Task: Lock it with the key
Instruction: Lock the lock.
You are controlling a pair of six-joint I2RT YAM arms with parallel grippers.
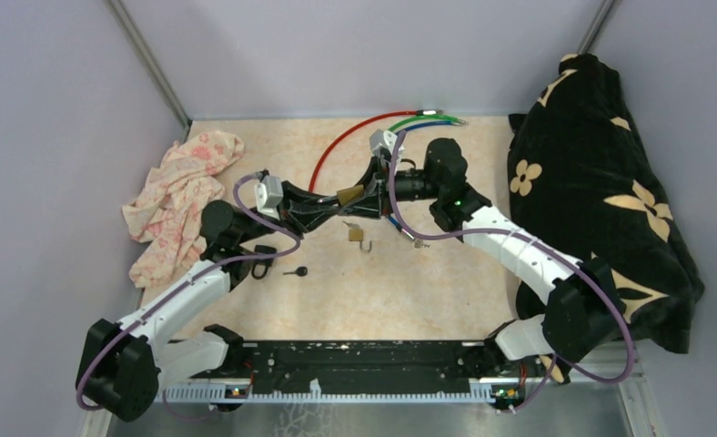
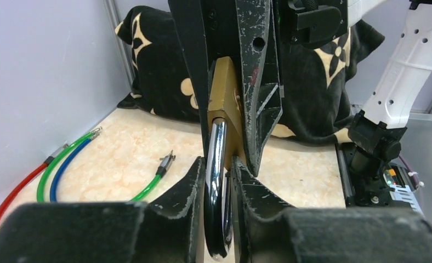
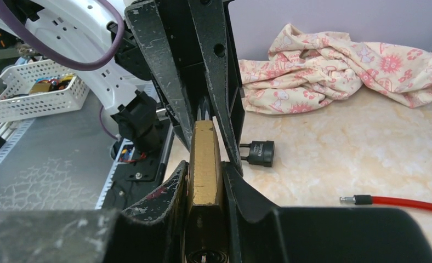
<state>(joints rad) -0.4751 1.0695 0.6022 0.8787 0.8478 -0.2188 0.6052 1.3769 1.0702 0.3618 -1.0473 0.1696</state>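
My right gripper will open, back off and grip nearer the keyhole end [image 3: 205, 255], because it reaches so far up the brass body that its fingers crowd my left gripper.
A brass padlock [image 1: 347, 194] hangs above the table's middle, held between both arms. My right gripper [image 3: 205, 167] is shut on its brass body [image 3: 204, 153], and the keyhole end faces that wrist camera. My left gripper [image 2: 218, 164] is closed on the chrome shackle [image 2: 216, 153], with a finger tight on each side. In the top view the left gripper [image 1: 335, 206] comes in from the left and the right gripper [image 1: 359, 187] from the right. A black-headed key [image 1: 296, 271] lies on the table near the left arm, with neither gripper touching it.
A second brass padlock [image 1: 357, 234] lies below the held one. A black padlock [image 1: 262, 266] sits beside the left arm. Red [image 1: 337, 146], green and blue cables run along the back. A pink cloth [image 1: 177, 196] lies at the left and a black flowered blanket [image 1: 600, 191] at the right.
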